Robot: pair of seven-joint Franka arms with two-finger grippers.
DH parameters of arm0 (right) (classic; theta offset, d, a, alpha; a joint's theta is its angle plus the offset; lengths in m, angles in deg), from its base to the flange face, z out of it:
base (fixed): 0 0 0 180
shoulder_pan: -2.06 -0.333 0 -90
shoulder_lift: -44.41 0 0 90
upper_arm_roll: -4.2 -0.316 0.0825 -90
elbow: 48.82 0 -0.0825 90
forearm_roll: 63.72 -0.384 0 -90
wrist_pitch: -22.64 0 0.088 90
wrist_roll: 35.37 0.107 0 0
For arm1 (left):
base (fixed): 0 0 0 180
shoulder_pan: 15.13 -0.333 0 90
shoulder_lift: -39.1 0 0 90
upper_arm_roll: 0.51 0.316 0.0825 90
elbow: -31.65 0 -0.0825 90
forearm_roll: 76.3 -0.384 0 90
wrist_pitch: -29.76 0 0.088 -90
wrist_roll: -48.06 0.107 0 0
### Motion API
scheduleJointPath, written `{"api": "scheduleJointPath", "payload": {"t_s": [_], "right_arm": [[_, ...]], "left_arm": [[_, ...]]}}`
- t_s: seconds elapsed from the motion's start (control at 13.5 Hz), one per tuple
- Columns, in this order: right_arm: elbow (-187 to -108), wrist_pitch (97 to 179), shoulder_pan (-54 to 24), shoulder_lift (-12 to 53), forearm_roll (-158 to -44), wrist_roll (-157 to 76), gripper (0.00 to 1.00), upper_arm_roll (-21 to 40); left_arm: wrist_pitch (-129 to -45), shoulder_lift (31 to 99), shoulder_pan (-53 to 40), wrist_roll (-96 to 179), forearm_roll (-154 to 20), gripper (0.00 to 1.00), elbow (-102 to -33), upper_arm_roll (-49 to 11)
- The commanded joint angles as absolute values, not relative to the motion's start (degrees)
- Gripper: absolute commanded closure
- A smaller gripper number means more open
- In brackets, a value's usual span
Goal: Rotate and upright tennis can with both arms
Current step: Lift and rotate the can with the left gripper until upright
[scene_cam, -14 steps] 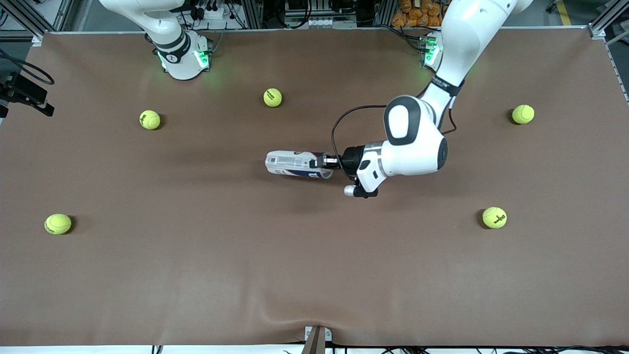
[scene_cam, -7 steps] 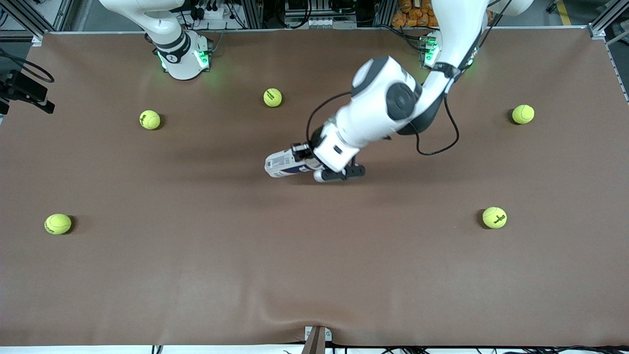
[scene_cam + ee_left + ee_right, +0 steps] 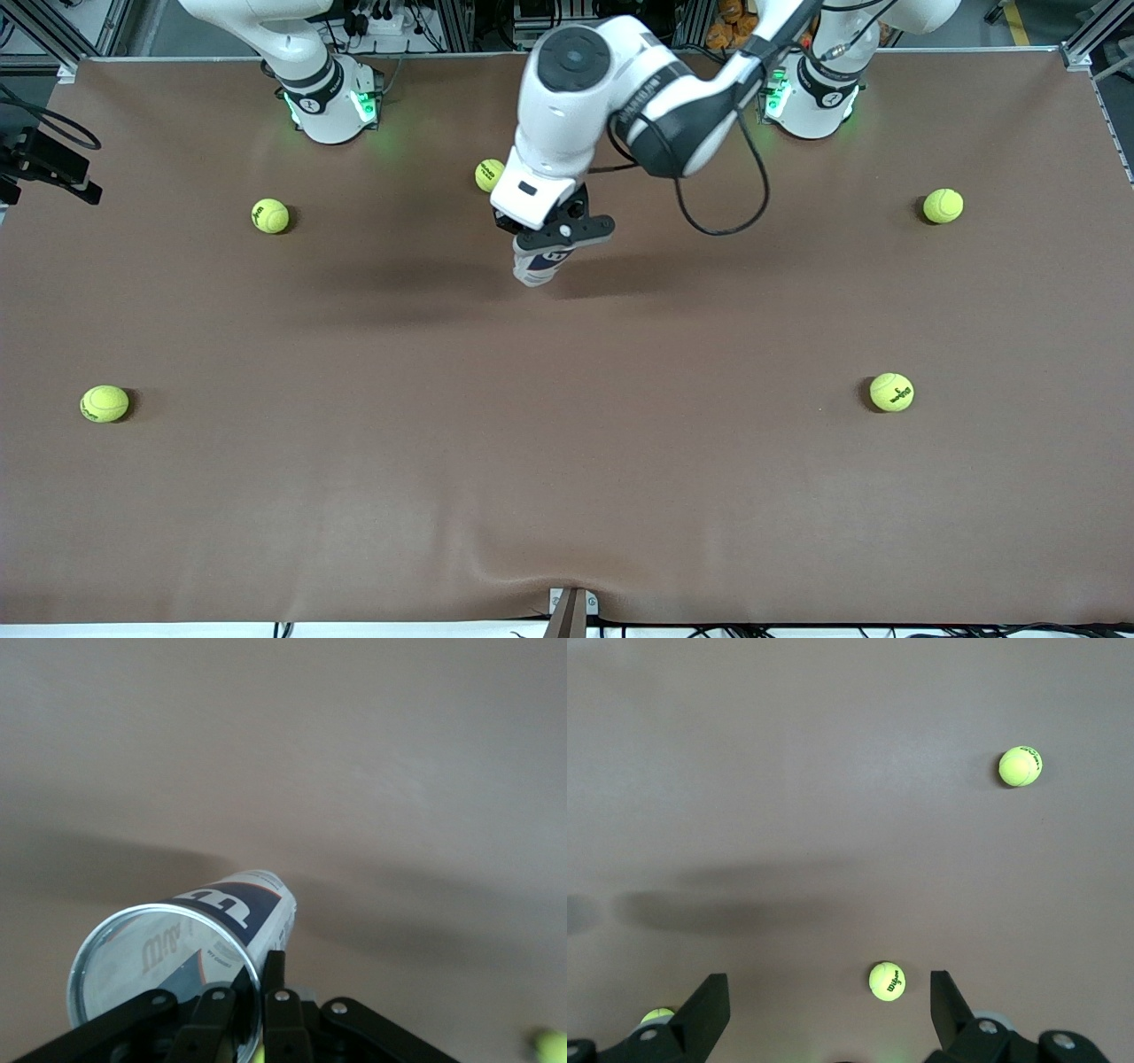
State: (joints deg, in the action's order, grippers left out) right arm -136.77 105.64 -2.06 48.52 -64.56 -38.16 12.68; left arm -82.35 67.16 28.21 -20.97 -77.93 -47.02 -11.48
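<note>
The robot's left gripper should set the tennis can, now steeply tilted near the table's middle, down upright on the bare brown mat (image 3: 575, 296) beside the can's tilted lower end.
The tennis can (image 3: 538, 266), white and dark blue, hangs steeply tilted a little back of the middle of the table, with its lower end just above the brown mat. My left gripper (image 3: 547, 245) reaches down from above and is shut on the can's silvery rim. In the left wrist view the can (image 3: 241, 911) points away from the camera. My left gripper (image 3: 255, 973) pinches its rim wall, one finger (image 3: 276, 979) outside and the other inside the open mouth. My right gripper (image 3: 828, 997) hangs open and empty high over the table; the right arm waits.
Several yellow-green tennis balls lie scattered on the brown mat (image 3: 567, 461). One ball (image 3: 487, 175) sits close to the left wrist, another ball (image 3: 270, 215) toward the right arm's end. A ball (image 3: 887, 981) shows between my right fingers, well below them.
The left arm has swung up and toward the bases, tipping the can from lying on its side to steeply tilted. The right arm has not moved.
</note>
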Motion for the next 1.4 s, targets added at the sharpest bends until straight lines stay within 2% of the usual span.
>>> {"api": "scheduleJointPath", "payload": {"t_s": [0.0, 0.15, 1.03, 1.18, 1.26, 1.33], "right_arm": [[-136.09, 105.25, -2.33, 48.36, -63.89, -36.95, 0.00, 12.46], [-135.83, 105.34, -2.42, 48.45, -63.89, -36.95, 0.00, 12.37], [-136.01, 105.43, -2.60, 48.27, -63.89, -36.95, 0.00, 12.46], [-136.09, 105.08, -2.60, 48.36, -63.89, -36.95, 0.00, 12.46], [-136.01, 105.17, -2.60, 48.27, -63.89, -36.87, 0.00, 12.46], [-136.01, 105.25, -2.60, 48.27, -63.89, -36.87, 0.00, 12.46]], "left_arm": [[-78.71, 71.61, 32.14, -24.97, -83.59, 1.00, -42.97, -10.09], [-78.70, 71.97, 33.20, -24.98, -83.69, 1.00, -43.05, -8.51], [-78.70, 76.54, 33.73, -26.38, -86.23, 1.00, -43.67, -8.51], [-78.70, 76.54, 33.73, -26.56, -86.23, 0.74, -43.67, -8.51], [-78.70, 76.54, 33.73, -26.56, -86.23, 0.67, -43.67, -8.51], [-78.70, 76.54, 33.65, -26.56, -86.23, 0.66, -43.67, -8.51]]}}
